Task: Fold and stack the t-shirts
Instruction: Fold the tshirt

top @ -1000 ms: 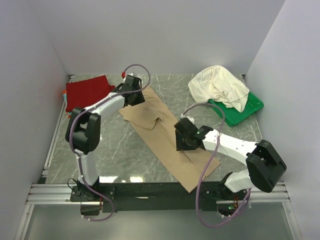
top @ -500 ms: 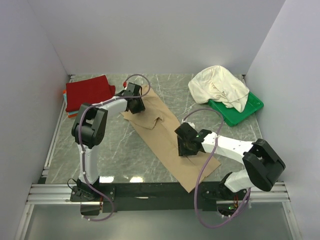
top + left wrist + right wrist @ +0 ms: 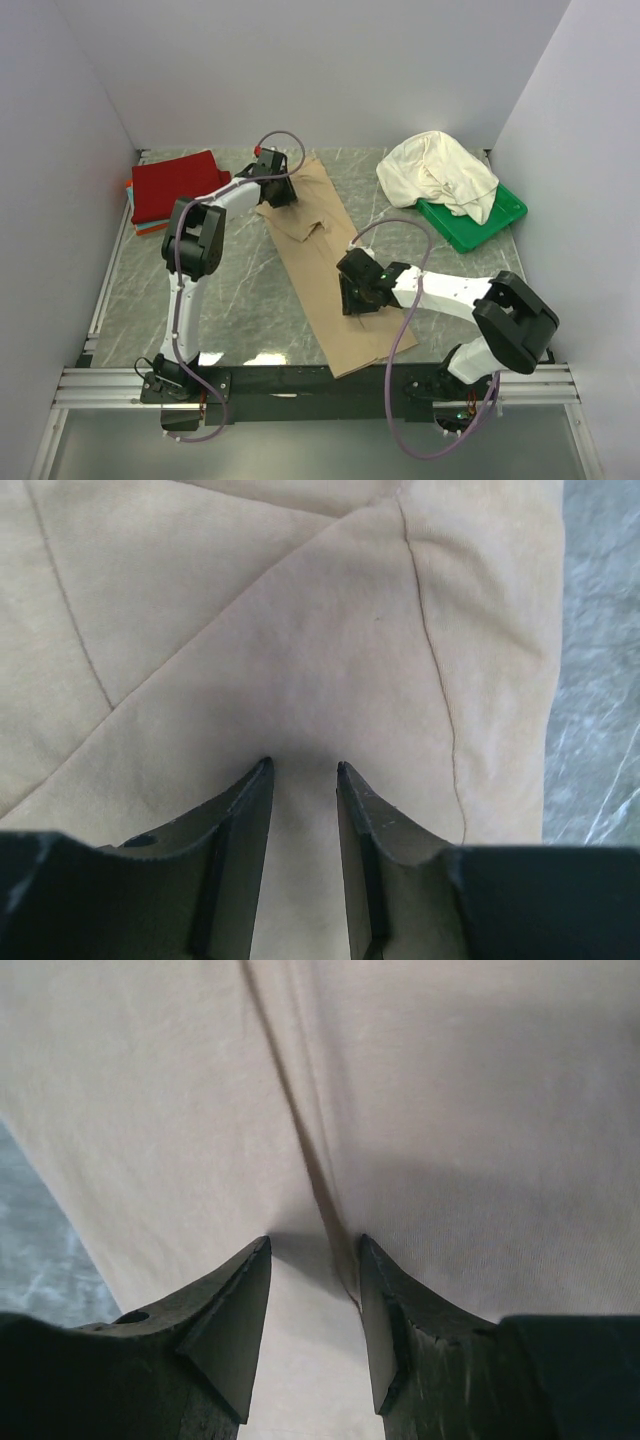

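Note:
The tan t-shirt has a near-end corner (image 3: 413,345) on the green tray's side. I need to close my right gripper on it to fold that end up.
A tan t-shirt (image 3: 310,262) lies as a long folded strip running diagonally from the table's far middle to its near edge. My left gripper (image 3: 278,190) presses down on its far end, jaws a little apart with flat tan cloth (image 3: 300,630) between the fingertips (image 3: 258,780). Over the strip's middle my right gripper (image 3: 352,295) stands open, and a fold edge of the cloth (image 3: 450,1110) runs down beside its right fingertip (image 3: 372,1260). A folded deep red t-shirt (image 3: 175,185) lies at the far left. A crumpled cream-white t-shirt (image 3: 440,172) sits at the far right.
The cream shirt rests partly on a green plastic tray (image 3: 492,220) in the far right corner. Thin orange and teal edges (image 3: 148,229) peek out under the red shirt. White walls close in the marble table (image 3: 240,290) on three sides.
The tan strip has swung: its near end slid left and its far end moved toward the back. Both grippers travelled with it, the right one leftward, its jaws narrowing slightly.

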Available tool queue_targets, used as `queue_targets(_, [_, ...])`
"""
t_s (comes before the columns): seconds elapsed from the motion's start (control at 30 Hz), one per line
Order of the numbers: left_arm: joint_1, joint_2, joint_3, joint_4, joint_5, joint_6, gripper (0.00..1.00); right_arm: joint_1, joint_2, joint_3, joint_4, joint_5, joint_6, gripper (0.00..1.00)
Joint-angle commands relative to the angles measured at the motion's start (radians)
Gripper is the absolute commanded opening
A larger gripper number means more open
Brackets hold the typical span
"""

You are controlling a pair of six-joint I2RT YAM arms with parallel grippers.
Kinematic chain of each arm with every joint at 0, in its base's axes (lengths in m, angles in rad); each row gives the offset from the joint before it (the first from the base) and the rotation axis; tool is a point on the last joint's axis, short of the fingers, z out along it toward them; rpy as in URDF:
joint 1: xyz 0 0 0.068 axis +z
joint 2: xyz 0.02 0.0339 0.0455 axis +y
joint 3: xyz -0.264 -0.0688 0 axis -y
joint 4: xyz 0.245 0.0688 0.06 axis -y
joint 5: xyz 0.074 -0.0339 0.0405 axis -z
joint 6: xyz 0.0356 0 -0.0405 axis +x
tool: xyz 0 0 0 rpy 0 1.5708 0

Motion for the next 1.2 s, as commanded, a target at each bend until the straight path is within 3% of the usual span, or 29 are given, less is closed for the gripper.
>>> queue_targets(0.0, [0.016, 0.093, 0.069, -0.05, 0.009, 0.078, 0.39, 0.047, 0.065, 0.017, 0.017, -0.058, 0.044, 0.48])
queue_targets(0.63, [0.042, 0.295, 0.431, -0.032, 0.23, 0.169, 0.43, 0.117, 0.251, 0.177, 0.077, -0.118, 0.062, 0.48])
queue_targets(0.87, [0.042, 0.326, 0.479, 0.004, 0.268, 0.194, 0.48, 0.117, 0.291, 0.249, 0.066, -0.129, 0.038, 0.48])
queue_targets(1.17, [0.039, 0.231, 0.491, 0.1, 0.365, 0.149, 0.52, 0.117, 0.17, 0.32, 0.063, -0.074, -0.007, 0.51])
